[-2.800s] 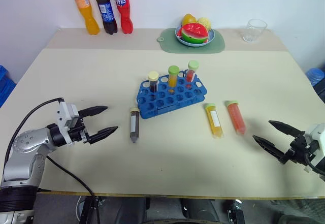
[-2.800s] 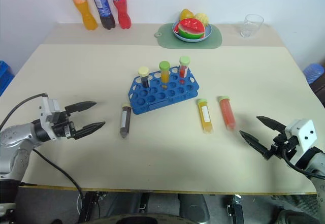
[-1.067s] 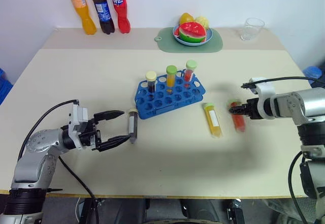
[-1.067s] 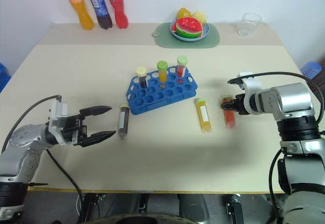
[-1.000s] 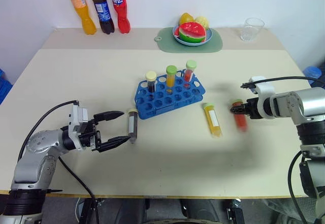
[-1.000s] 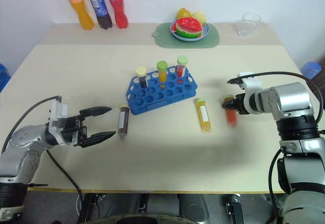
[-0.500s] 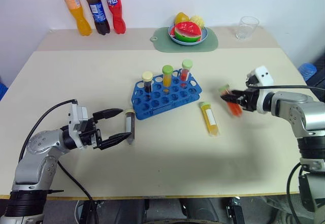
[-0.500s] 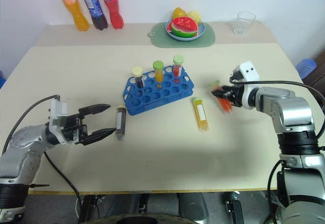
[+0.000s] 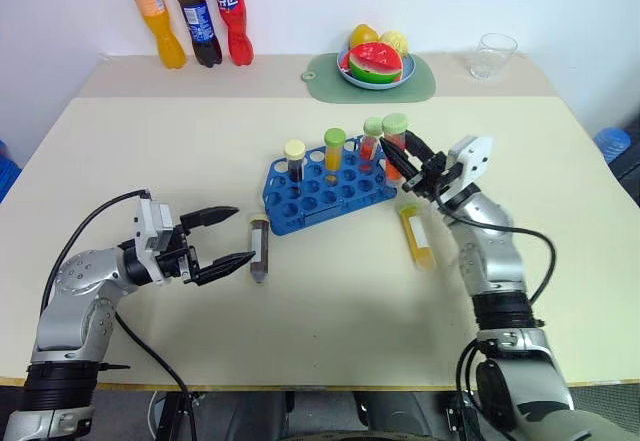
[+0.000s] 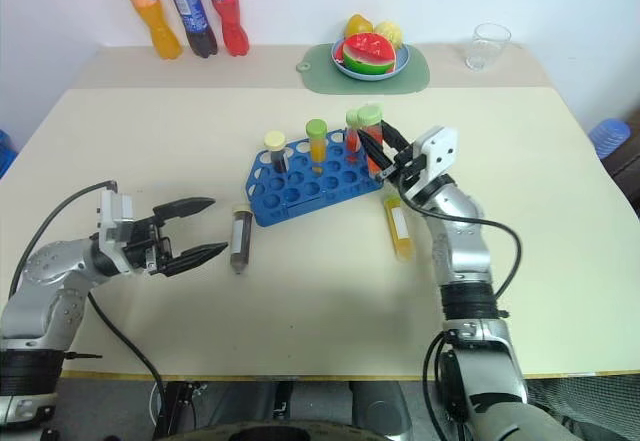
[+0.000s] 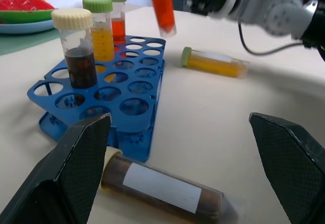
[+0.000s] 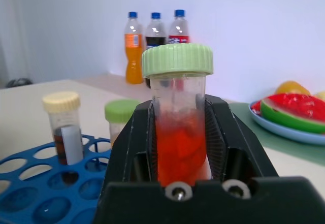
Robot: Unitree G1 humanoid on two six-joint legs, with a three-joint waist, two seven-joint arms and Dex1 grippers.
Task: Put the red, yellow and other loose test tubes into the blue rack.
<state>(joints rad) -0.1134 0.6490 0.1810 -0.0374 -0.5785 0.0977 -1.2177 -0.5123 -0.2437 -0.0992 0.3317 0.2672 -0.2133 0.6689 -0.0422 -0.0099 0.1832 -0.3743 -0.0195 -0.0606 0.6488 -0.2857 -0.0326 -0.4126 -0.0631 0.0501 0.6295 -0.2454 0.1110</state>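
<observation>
Next, my right hand places the red test tube in the blue rack's end hole (image 9: 382, 179), before the standing red tube.
My right gripper (image 9: 404, 164) is shut on the red test tube (image 9: 395, 149) with a green cap, holding it upright just above the right end of the blue rack (image 9: 315, 201). The right wrist view shows that red tube (image 12: 180, 142) clamped between both pads. Three capped tubes stand in the rack's second row from the back. A yellow tube (image 9: 418, 237) lies on the table right of the rack. A dark brown tube (image 9: 259, 247) lies left of the rack, just beyond my left gripper (image 9: 243, 234), which is open and level beside it. The brown tube (image 11: 162, 189) lies across the gap between the fingers.
Three soda bottles (image 9: 200, 23) stand at the table's back left. A plate of fruit (image 9: 412, 69) sits on a green mat at the back centre, and a clear glass (image 9: 495, 56) at the back right. My right forearm crosses the table right of the yellow tube.
My right gripper lifted the red tube off the table, carried it left to the rack and turned it upright. The left gripper stayed open by the brown tube.
</observation>
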